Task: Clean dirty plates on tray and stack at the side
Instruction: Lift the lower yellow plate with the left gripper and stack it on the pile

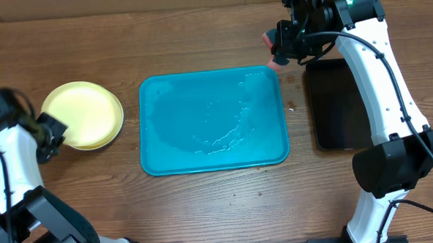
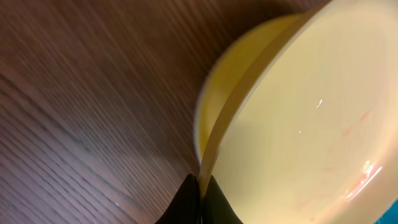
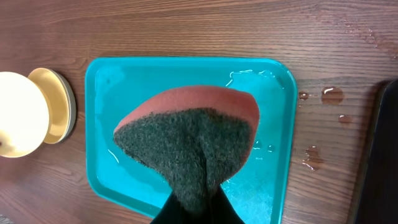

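Observation:
My left gripper is to set the yellow-green plate down flat on top of the second yellow plate (image 1: 91, 118) beside the turquoise tray and let go of it there.
The turquoise tray (image 1: 215, 160) lies mid-table, wet and with no plates in it; it also shows in the right wrist view (image 3: 99, 81). A yellow-green plate (image 1: 81, 113) is held above a stack left of the tray. My left gripper (image 1: 52, 136) is shut on that plate's rim (image 2: 214, 149); a second yellow plate (image 2: 242, 56) shows under it. Faint red streaks remain on the plate's face. The pale blue plate is hidden. My right gripper (image 1: 290, 45) is above the tray's far right corner, shut on a red and grey sponge (image 3: 186, 137).
A narrow black tray (image 1: 336, 105) lies right of the turquoise tray. Water drops (image 3: 333, 96) sit on the wood between the two trays. A cardboard wall runs along the far edge of the table.

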Robot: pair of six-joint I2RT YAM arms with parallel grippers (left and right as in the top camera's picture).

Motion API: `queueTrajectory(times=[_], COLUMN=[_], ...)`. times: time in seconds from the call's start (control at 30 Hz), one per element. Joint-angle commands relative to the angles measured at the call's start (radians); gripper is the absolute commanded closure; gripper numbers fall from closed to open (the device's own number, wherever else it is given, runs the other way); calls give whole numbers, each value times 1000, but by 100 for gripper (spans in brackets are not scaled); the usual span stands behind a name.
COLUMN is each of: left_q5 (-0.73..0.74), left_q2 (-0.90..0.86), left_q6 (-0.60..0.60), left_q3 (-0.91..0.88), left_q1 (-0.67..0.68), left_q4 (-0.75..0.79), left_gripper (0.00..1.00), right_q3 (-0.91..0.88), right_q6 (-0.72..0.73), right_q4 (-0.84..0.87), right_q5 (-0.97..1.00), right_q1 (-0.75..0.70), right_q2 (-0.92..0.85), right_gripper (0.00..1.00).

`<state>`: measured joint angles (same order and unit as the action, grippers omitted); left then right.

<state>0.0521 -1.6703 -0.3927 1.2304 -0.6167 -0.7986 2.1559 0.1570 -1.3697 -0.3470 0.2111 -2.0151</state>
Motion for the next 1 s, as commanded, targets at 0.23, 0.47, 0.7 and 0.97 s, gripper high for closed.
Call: queueTrajectory(times=[0.23,0.47,0.7,0.97], left_q5=[56,50,41,4], left_q2=[3,3,-16,-29], left_q6=[-43,-42,-41,-41], left_q3=[-135,-158,-164,-161], left_q1=[-34,-11,47,90], left_q4=[189,207,212,216], left_gripper=[96,96,90,61], right_q3=[5,5,5,5], right_q6=[3,3,3,2], right_q4=[5,5,4,1], right_q5=[6,6,6,6], right_q1=[3,3,3,3], right_q2=[3,3,3,3], right_gripper=[96,96,96,96])
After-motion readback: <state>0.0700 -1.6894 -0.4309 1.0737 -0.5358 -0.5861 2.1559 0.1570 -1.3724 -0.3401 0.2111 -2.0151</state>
